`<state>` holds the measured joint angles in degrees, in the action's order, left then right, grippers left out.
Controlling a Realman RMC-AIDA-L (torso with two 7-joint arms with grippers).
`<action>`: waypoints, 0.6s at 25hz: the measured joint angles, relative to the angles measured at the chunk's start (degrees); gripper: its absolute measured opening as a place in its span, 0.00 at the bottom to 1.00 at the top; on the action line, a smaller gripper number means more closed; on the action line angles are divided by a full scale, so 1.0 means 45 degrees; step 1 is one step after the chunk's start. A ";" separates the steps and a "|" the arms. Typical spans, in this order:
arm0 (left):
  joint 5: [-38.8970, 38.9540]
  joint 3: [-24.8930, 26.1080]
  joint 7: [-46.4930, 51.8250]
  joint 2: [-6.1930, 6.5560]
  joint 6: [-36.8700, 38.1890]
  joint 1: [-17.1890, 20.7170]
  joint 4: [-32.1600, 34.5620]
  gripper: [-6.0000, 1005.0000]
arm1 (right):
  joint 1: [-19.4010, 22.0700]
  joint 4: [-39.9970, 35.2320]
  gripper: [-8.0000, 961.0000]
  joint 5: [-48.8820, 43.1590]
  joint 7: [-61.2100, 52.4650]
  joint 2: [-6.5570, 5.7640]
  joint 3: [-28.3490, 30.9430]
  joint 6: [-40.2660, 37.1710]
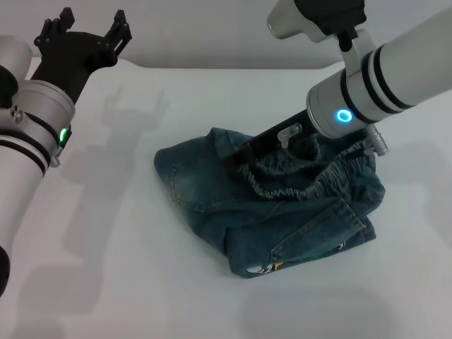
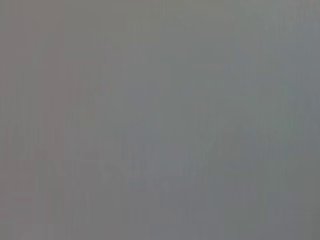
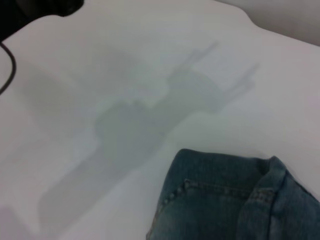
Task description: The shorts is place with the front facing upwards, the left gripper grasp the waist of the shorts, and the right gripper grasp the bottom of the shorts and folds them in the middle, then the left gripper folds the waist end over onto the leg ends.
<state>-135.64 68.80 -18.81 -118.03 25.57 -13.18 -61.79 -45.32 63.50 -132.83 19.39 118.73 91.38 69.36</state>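
Note:
I see the ruffled waist curling back over the bunched shorts, so I need to grab the waist's edge [image 1: 249, 176] with my right gripper and pull it off the heap before folding.
The blue denim shorts [image 1: 268, 205] lie bunched in a heap at the middle of the white table [image 1: 141, 282]. The ruffled waist [image 1: 304, 187] curls across the top of the heap. A leg end with the cartoon print [image 1: 265, 268] points toward the front edge. My right gripper [image 1: 251, 152] reaches down from the right into the heap just behind the waist and is shut on a fold of denim there. That denim [image 3: 220, 200] also fills the corner of the right wrist view. My left gripper [image 1: 90, 30] hangs open high at the far left, well away from the shorts.
The table's far edge [image 1: 233, 68] runs behind both arms. Arm shadows fall on the bare surface [image 3: 135, 125] left of the shorts. The left wrist view is a plain grey blur.

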 joint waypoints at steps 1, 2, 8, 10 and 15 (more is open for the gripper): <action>-0.0004 0.0002 0.0000 0.0000 0.0001 -0.0002 0.0000 0.85 | -0.0044 -0.0179 0.56 0.0013 0.0002 0.0001 0.0000 -0.0039; -0.0008 0.0002 0.0000 0.0000 0.0001 -0.0010 0.0001 0.85 | -0.0076 -0.0295 0.55 0.0019 0.0004 0.0000 -0.0016 -0.0054; -0.0016 -0.0052 0.0000 0.0014 0.0001 -0.0072 0.0000 0.85 | -0.0175 -0.0550 0.52 0.0020 0.0021 0.0001 -0.0284 -0.0218; -0.0018 -0.0053 0.0000 0.0017 0.0001 -0.0078 0.0000 0.85 | -0.0199 -0.0583 0.51 0.0015 0.0018 0.0002 -0.0309 -0.0241; -0.0034 -0.0026 0.0000 0.0020 0.0002 -0.0078 0.0000 0.85 | -0.0222 -0.0532 0.49 -0.0435 -0.0319 0.0000 -0.0312 -0.0271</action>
<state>-135.79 68.68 -18.81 -117.95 25.58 -13.53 -61.79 -46.32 61.11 -134.79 17.95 118.74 89.97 68.15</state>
